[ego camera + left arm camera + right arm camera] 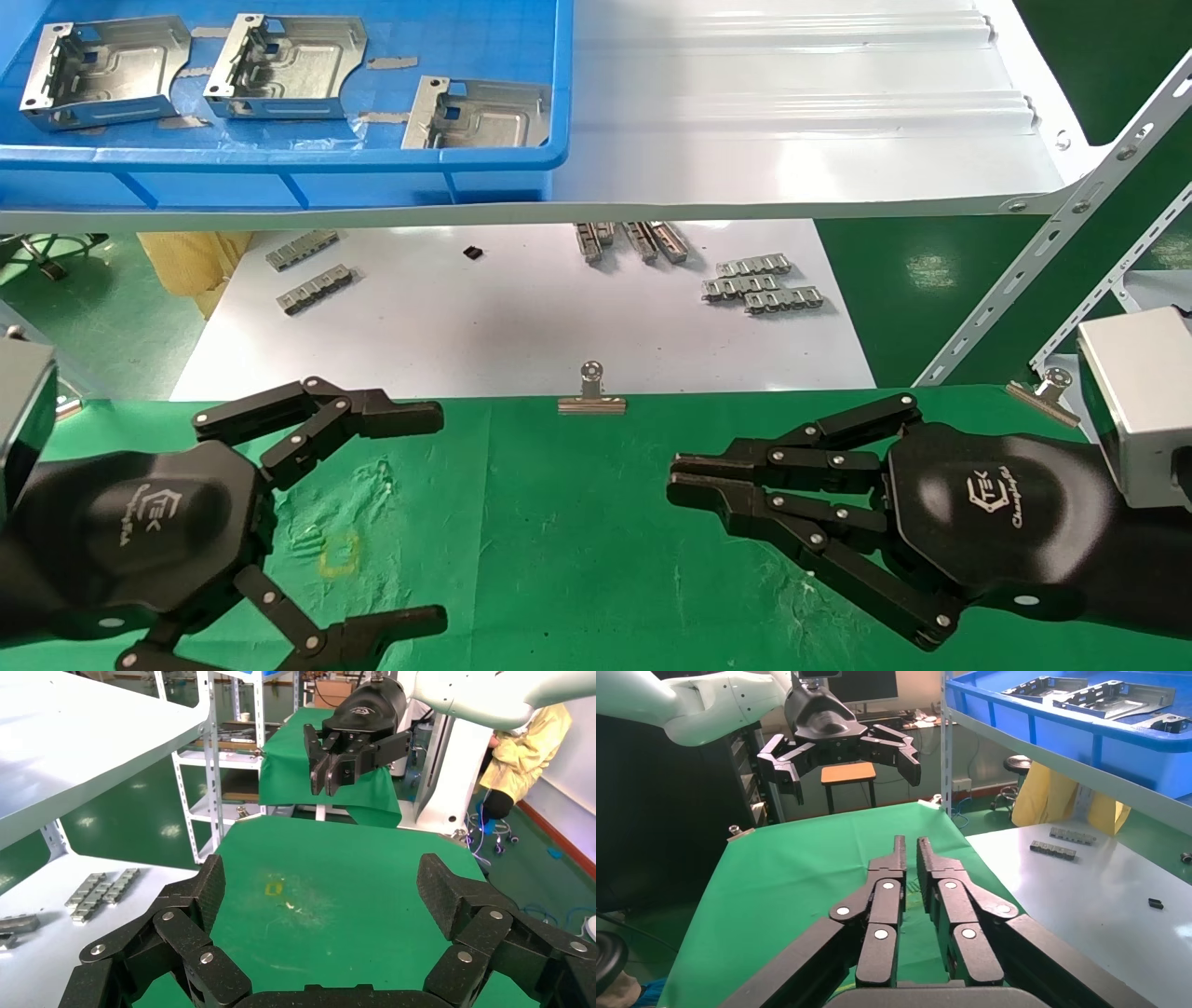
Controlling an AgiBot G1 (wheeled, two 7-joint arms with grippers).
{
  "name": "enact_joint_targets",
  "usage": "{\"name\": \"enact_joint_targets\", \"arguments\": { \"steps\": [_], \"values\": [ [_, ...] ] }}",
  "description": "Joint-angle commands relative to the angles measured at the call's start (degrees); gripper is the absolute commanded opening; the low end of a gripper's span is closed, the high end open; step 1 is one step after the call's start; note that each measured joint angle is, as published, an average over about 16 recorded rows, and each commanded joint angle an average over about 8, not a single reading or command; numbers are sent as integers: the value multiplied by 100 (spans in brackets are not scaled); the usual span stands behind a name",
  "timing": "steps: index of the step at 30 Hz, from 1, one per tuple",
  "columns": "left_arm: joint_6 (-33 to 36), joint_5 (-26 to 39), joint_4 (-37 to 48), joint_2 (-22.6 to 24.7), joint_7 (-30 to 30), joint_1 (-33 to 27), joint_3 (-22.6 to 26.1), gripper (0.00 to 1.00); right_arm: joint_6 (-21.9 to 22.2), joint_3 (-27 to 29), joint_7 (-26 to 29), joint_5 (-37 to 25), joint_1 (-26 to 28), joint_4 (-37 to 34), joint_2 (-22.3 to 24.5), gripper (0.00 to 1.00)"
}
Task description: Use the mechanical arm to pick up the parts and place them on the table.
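Note:
My left gripper will close around the raised edge with holes (235,54) of the middle silver part inside the blue bin.
Three shiny silver parts (107,70) (284,65) (480,112) lie in a blue bin on the upper shelf, far from both grippers. They also show in the right wrist view as parts (1116,695). Over the green table (559,559), my left gripper (438,517) hovers at the near left, open wide and empty; its own view shows the gripper (323,888) over bare cloth. My right gripper (672,477) is at the near right, pointing left. It is nearly shut with nothing between its fingers, as its own view of the gripper (911,845) confirms.
The blue bin (279,163) sits on a white shelf board (792,102) above a lower white board with grey toothed strips (764,284). A binder clip (591,396) grips the cloth's far edge. Slanted shelf struts (1043,270) stand at the right. A yellow square mark (338,552) is on the cloth.

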Motion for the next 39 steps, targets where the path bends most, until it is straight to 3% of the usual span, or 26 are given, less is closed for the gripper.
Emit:
{"name": "enact_joint_targets", "arguments": {
  "steps": [1, 10, 14, 18, 22, 26, 35, 39],
  "values": [
    [0, 0, 0, 0, 0, 0, 0, 100, 0, 0, 0, 0, 0, 0, 0, 0],
    [-16, 7, 3, -2, 2, -20, -7, 100, 0, 0, 0, 0, 0, 0, 0, 3],
    [-107, 103, 40, 40, -12, -320, -26, 100, 0, 0, 0, 0, 0, 0, 0, 53],
    [-217, 421, 313, 239, -51, -1120, 36, 100, 0, 0, 0, 0, 0, 0, 0, 100],
    [-275, 979, 1122, 628, -88, -2172, 269, 100, 0, 0, 0, 0, 0, -1, 0, 100],
    [-476, 1628, 2448, 1101, -71, -3199, 556, 100, 0, 0, 0, 0, 0, -1, 0, 100],
    [-2047, 2928, 5201, 1985, 240, -4796, 1024, 100, 0, -1, 0, 0, 0, -1, 0, 100],
    [-2229, 3265, 5822, 2122, 331, -5108, 1215, 53, 0, -1, 0, 0, 0, -1, 0, 100]
  ]
}}
